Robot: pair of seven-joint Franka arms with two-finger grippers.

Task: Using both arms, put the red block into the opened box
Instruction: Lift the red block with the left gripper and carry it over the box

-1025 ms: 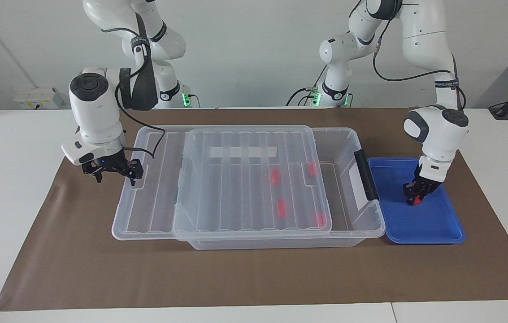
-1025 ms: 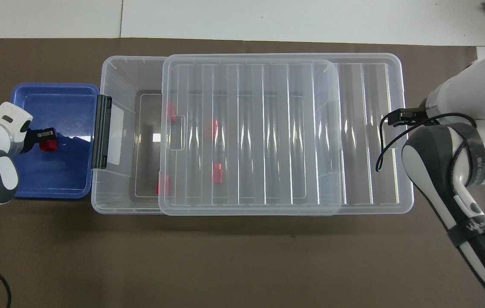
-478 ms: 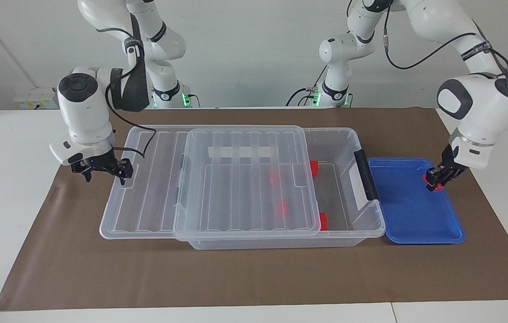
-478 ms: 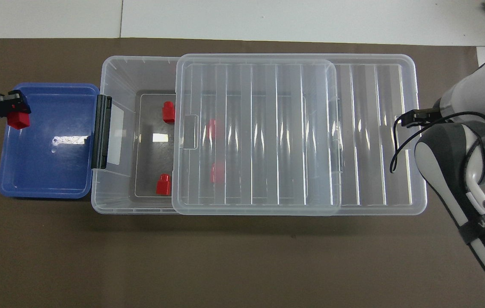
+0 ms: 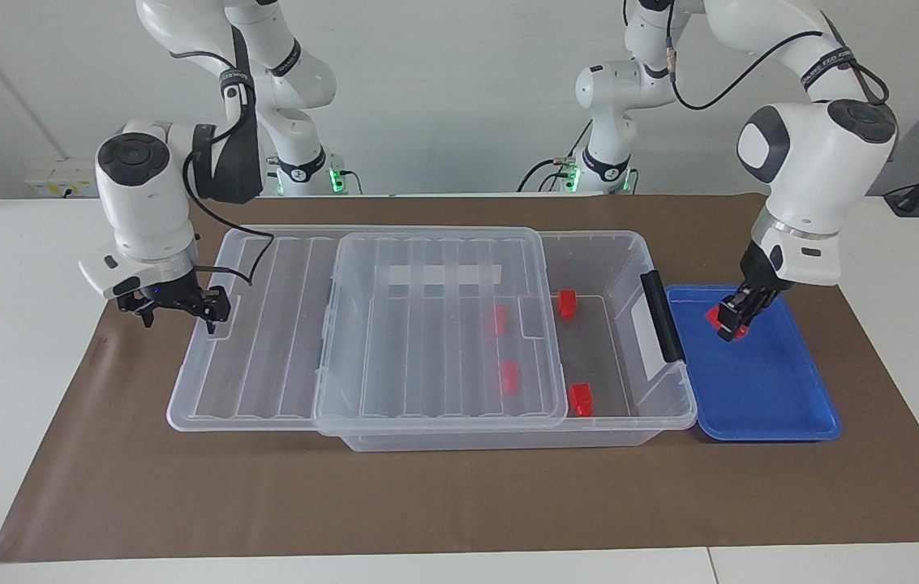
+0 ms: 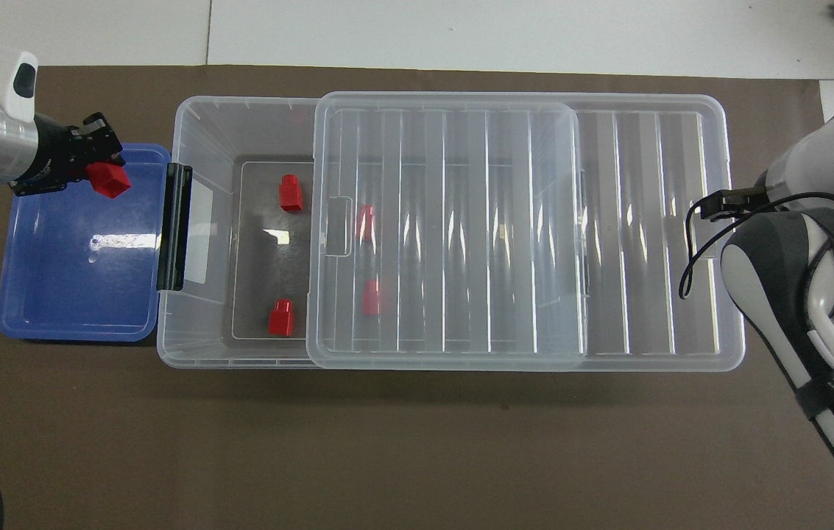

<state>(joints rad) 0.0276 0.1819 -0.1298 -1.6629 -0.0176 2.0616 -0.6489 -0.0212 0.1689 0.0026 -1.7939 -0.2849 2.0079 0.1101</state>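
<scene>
Next, my left gripper releases its red block between the two red blocks [image 6: 278, 255] on the uncovered bottom of the box.
The clear box [image 5: 629, 261] [image 6: 199, 125] lies lengthwise on the brown mat. Its ribbed lid [image 5: 435, 324] [image 6: 461, 221] is slid toward the right arm's end, so the end by the black clip [image 5: 662, 316] is uncovered. My left gripper [image 5: 731, 320] [image 6: 104, 173] is shut on a red block [image 5: 725, 323] [image 6: 109, 179], raised over the blue tray's [image 5: 767, 389] [image 6: 71, 294] end beside the clip. My right gripper [image 5: 177, 307] [image 6: 718, 202] stands open at the lid's end tab, one fingertip on it.
Two red blocks [image 5: 567, 303] [image 5: 581, 399] lie on the uncovered floor of the box. Two more [image 5: 498, 319] [image 5: 510, 377] show through the lid. The blue tray touches the box's clip end. Brown mat borders the box on its other three sides.
The lid slid toward the right arm's end together with the right gripper, uncovering more of the box. The left gripper lifted the red block off the tray floor and now carries it toward the box.
</scene>
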